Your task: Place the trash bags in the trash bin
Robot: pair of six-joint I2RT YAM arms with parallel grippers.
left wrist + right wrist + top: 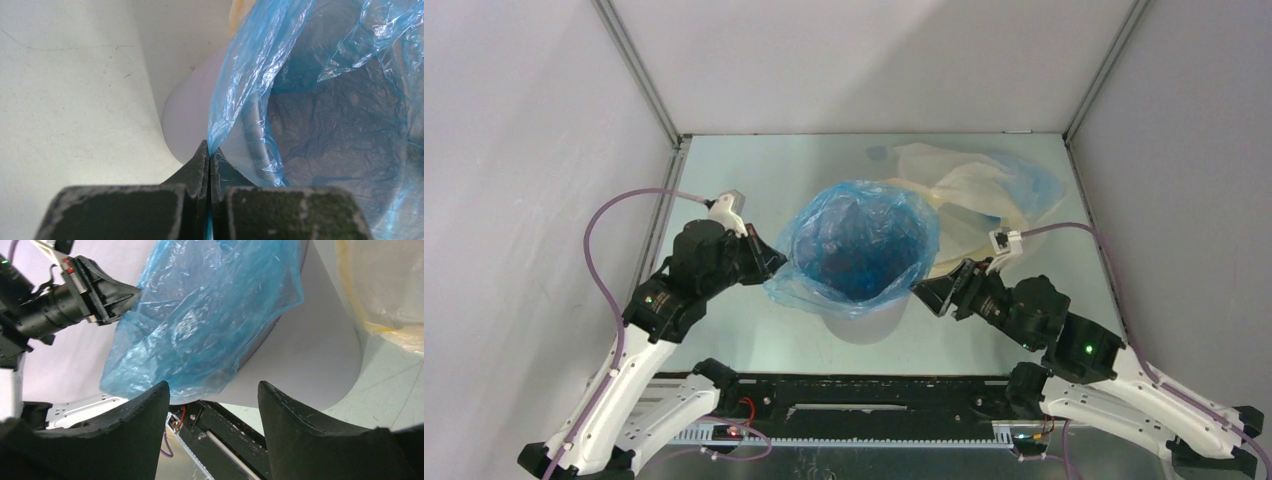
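The edge of the blue bag hangs loose past the fingers of my open right gripper, so I need to pinch that edge (225, 377) with my right gripper while my left gripper holds the opposite side of the bag.
The bright blue trash bag (859, 245) lines the grey trash bin (305, 355) at the table's middle, its film folded over the rim. My left gripper (776, 262) is at the bin's left side, shut on the blue bag's edge (235, 100); the bin wall (187, 120) shows beside it. My right gripper (921, 293) is open and empty just off the bin's right side, with the blue bag (200, 315) hanging in front of its fingers (145, 410). Cream-yellow and pale blue bags (984, 190) lie behind the bin at the back right.
Grey enclosure walls (524, 150) and metal posts (639, 70) surround the table. The black rail (864, 390) with the arm bases runs along the near edge. The loose bag pile fills the back right corner.
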